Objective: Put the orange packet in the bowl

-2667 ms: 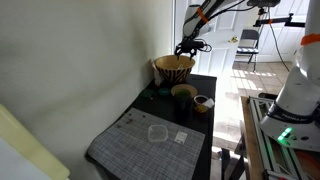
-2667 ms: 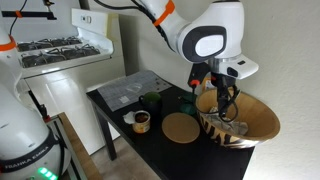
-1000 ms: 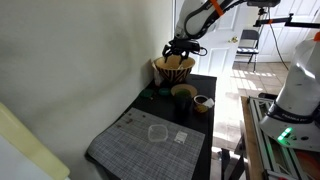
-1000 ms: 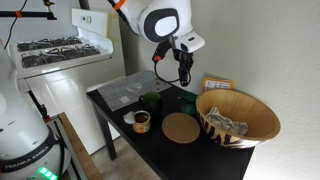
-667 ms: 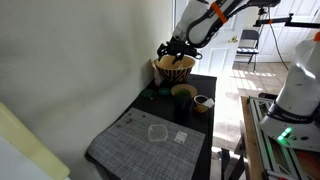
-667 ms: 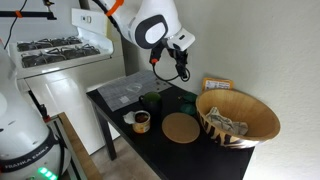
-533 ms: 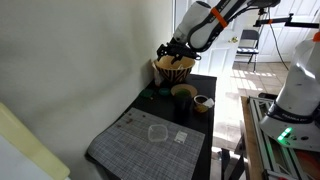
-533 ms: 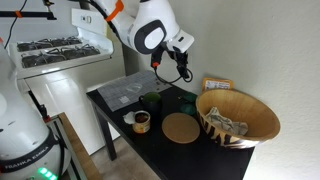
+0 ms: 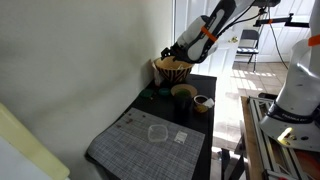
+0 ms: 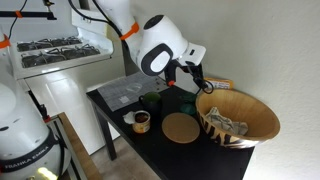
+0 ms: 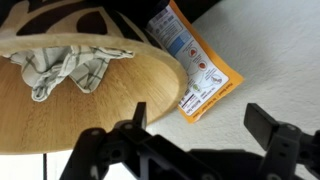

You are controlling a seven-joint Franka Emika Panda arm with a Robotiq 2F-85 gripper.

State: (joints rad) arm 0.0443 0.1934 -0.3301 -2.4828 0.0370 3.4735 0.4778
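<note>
My gripper will next close on the outer end of the orange packet [image 9: 156, 69] [image 11: 212, 97], which is the end that sticks out beyond the rim of the wooden bowl.
The orange packet [image 11: 196, 62] is by the white wall just behind the rim of the wooden bowl [image 11: 100, 95], with one end sticking out beyond the rim. It also shows in an exterior view [image 10: 221, 85], past the bowl [image 10: 262, 118]. My gripper [image 11: 200, 125] is open and empty, a little above the packet and apart from it, at the bowl's far rim [image 10: 196, 80]. In an exterior view the gripper [image 9: 170, 54] hovers at the bowl [image 9: 173, 70] at the table's far end. A crumpled cloth [image 11: 68, 68] lies inside the bowl.
On the black table stand a dark mug [image 10: 152, 101], a small cup [image 10: 141, 121], a round cork mat [image 10: 182, 127] and a grey placemat [image 9: 150, 142]. The wall is close behind the bowl and the packet.
The gripper rose a little from above the bowl, swung away to the side, then came back towards the packet behind the bowl's rim. It stayed open. Bowl and packet have not moved.
</note>
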